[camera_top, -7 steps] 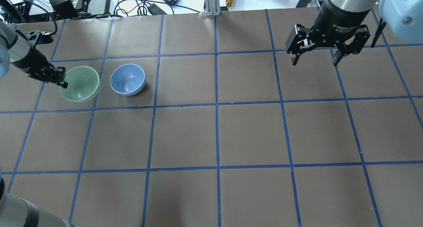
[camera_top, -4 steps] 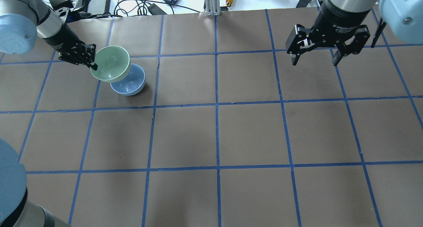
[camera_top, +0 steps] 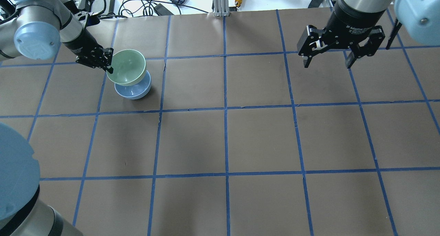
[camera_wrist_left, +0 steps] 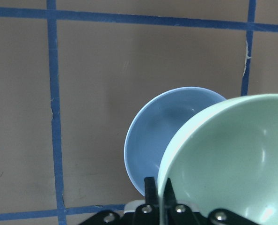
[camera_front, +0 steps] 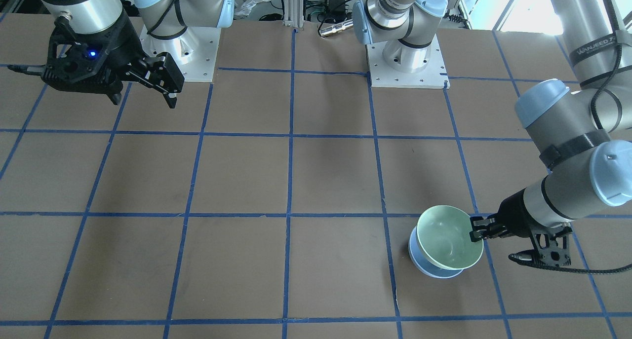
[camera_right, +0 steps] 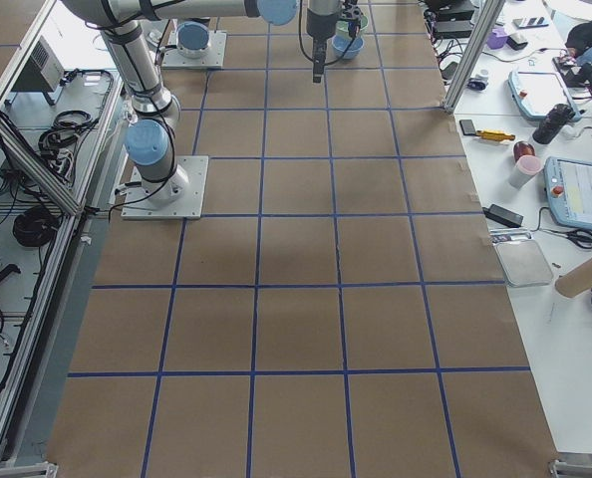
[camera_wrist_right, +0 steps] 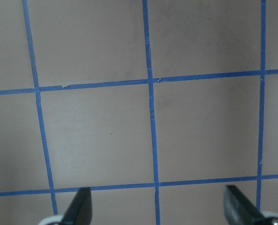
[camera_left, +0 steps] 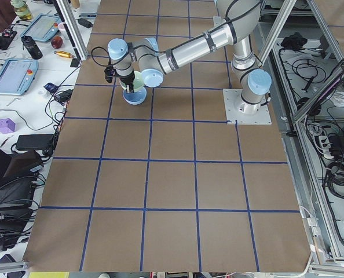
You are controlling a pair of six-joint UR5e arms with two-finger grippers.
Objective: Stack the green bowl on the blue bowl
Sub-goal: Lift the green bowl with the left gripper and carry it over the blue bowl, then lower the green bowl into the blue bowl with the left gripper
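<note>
My left gripper needs to release the green bowl so that it is nested down inside the blue bowl (camera_front: 442,247) (camera_wrist_left: 188,150), in the hollow of that bowl on the table.
My left gripper (camera_top: 108,65) is shut on the rim of the pale green bowl (camera_top: 126,66) and holds it in the air, tilted, above the blue bowl (camera_top: 134,90), which stands on the table. The green bowl covers most of the blue one from above. In the front-facing view the gripper (camera_front: 475,229) pinches the green bowl (camera_front: 448,237) over the blue bowl (camera_front: 425,264). The left wrist view shows the green bowl (camera_wrist_left: 228,159) overlapping the blue bowl (camera_wrist_left: 162,136). My right gripper (camera_top: 326,59) hangs open and empty far to the right, also seen in the front-facing view (camera_front: 143,90).
Brown paper with a blue tape grid (camera_top: 225,109) covers the table. Cables and power bricks (camera_top: 103,2) lie beyond the far edge. An aluminium post (camera_top: 220,2) stands at the far middle edge. The arm bases (camera_front: 407,60) are bolted at the robot's side.
My left gripper has lifted the green bowl from the table left of the blue bowl and carried it right, over the blue bowl. The right arm has not moved.
</note>
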